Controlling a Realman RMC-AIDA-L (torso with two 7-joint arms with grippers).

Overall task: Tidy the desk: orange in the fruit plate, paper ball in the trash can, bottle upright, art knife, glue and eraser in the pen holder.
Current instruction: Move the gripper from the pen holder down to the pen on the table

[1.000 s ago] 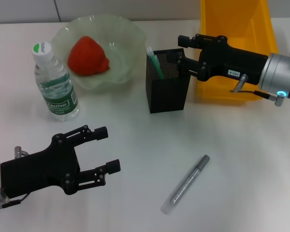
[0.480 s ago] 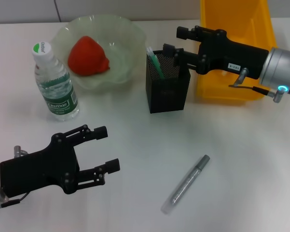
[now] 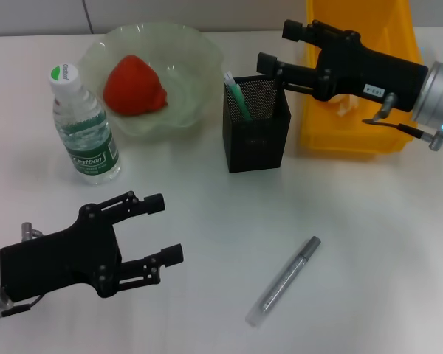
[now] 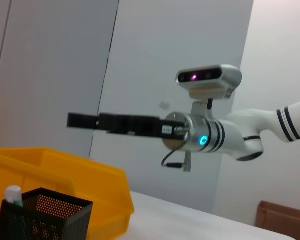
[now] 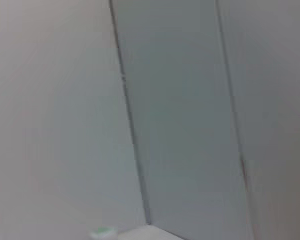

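Note:
Next, I move my right gripper to the silver art knife's middle (image 3: 285, 281), between its clear end and dark grey end, and close there.
The orange (image 3: 135, 85) lies in the pale green fruit plate (image 3: 196, 55) at the back left. The bottle (image 3: 83, 127) stands upright beside it. The black mesh pen holder (image 3: 255, 133) holds a green-and-white glue stick (image 3: 236, 96); it also shows in the left wrist view (image 4: 40, 220). The silver art knife (image 3: 284, 282) lies on the table in front of the holder. A white paper ball (image 3: 345, 105) lies in the yellow trash can (image 3: 340, 140). My right gripper (image 3: 279, 48) hovers open and empty above the holder and can. My left gripper (image 3: 165, 228) is open and empty at the front left. No eraser shows.
The white table (image 3: 369, 243) stretches around the knife. The left wrist view shows my right arm (image 4: 200, 137) above the yellow can (image 4: 65, 175). The right wrist view shows mostly a grey wall.
My right gripper has risen and drawn back to the right, away from the pen holder's rim. The paper ball in the can has come into sight. The left arm has not moved.

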